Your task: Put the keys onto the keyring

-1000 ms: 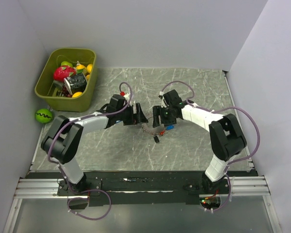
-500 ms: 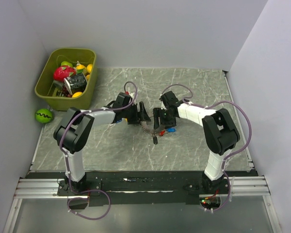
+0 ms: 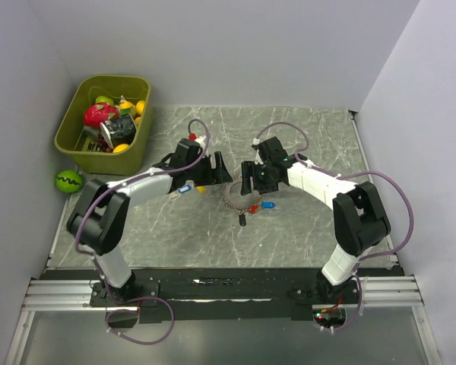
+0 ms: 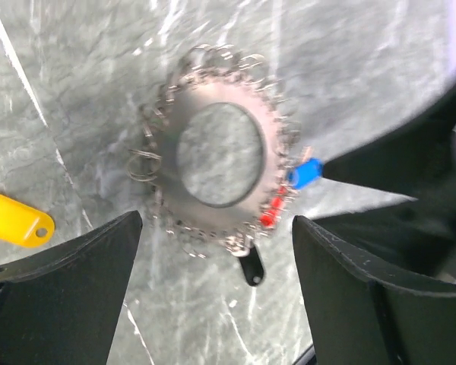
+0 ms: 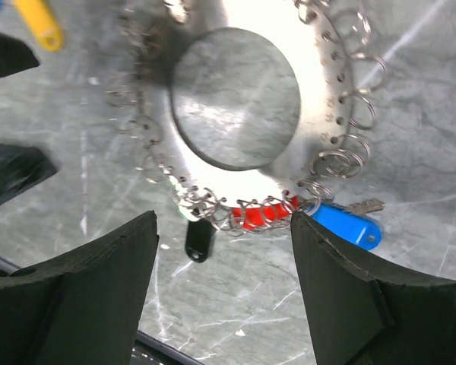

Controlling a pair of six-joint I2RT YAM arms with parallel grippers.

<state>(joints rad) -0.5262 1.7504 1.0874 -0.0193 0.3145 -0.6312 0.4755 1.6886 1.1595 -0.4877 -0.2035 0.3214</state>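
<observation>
The robot's right gripper needs to next move to the keyring's rim (image 3: 226, 188) (image 5: 143, 62), on the side facing the loose yellow tag, and close there.
The keyring (image 3: 238, 199) lies flat on the marble table, a metal disc with a hole and many small wire loops round its rim. A blue-tagged key (image 5: 348, 225), a red tag (image 5: 262, 215) and a black fob (image 5: 198, 239) hang at its near edge. A yellow tag (image 4: 15, 219) and another blue tag (image 3: 185, 189) lie loose to its left. My left gripper (image 3: 216, 170) hovers open just left of and above the keyring (image 4: 273, 144). My right gripper (image 3: 248, 179) hovers open over the keyring (image 5: 321, 114). Neither holds anything.
An olive bin (image 3: 70, 141) full of toy fruit and a can stands at the back left. A green ball (image 3: 68, 181) lies beside it, off the table's left edge. The left gripper's black fingers (image 5: 11, 171) show at the left of the right wrist view.
Both grippers stayed open over the keyring. The left gripper pushed in towards the keyring, then drew back a little. The keyring has stayed in about the same place.
</observation>
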